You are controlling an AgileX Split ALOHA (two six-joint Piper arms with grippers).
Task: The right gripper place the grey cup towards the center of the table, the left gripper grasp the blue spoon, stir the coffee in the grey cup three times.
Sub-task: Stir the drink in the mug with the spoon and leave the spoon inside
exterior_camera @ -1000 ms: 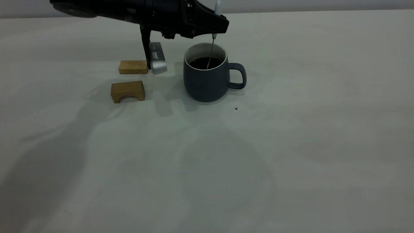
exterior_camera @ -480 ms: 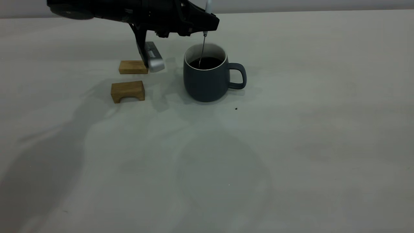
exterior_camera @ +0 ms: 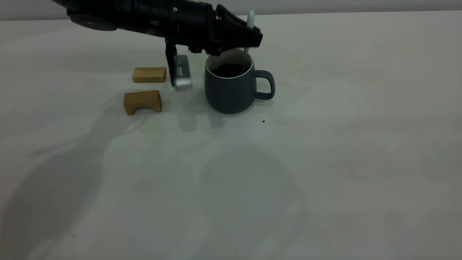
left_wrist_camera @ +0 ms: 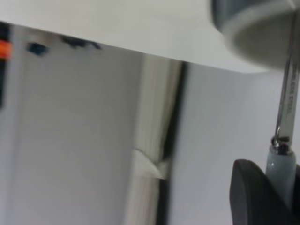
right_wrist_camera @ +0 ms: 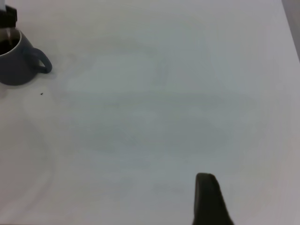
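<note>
The robot's left gripper needs to release the blue spoon, leaning it against the grey cup's far rim [exterior_camera: 243,52] near the cup's handle.
The grey cup [exterior_camera: 231,92] stands on the table [exterior_camera: 325,162] with its handle to the right and dark coffee [exterior_camera: 228,69] inside. My left gripper [exterior_camera: 249,39] hovers just above the cup's handle-side rim, shut on the pale-handled spoon [exterior_camera: 250,18]. The spoon is held upright, and its thin metal neck dips into the cup near that rim. In the left wrist view the pale handle [left_wrist_camera: 281,169] sits between the dark fingers [left_wrist_camera: 251,197], with the cup [left_wrist_camera: 262,28] beyond. One finger [right_wrist_camera: 208,199] of my right gripper shows far from the cup [right_wrist_camera: 16,65], with nothing beside it.
Two wooden blocks lie left of the cup: a flat one [exterior_camera: 149,74] and an arched one [exterior_camera: 142,102]. A silver-grey part [exterior_camera: 182,73] under the left arm hangs between the flat block and the cup. A dark speck [exterior_camera: 263,121] lies near the cup.
The left gripper swung the spoon left across the cup, then back right to the handle-side rim, ending a little lower. The cup and blocks stayed put.
</note>
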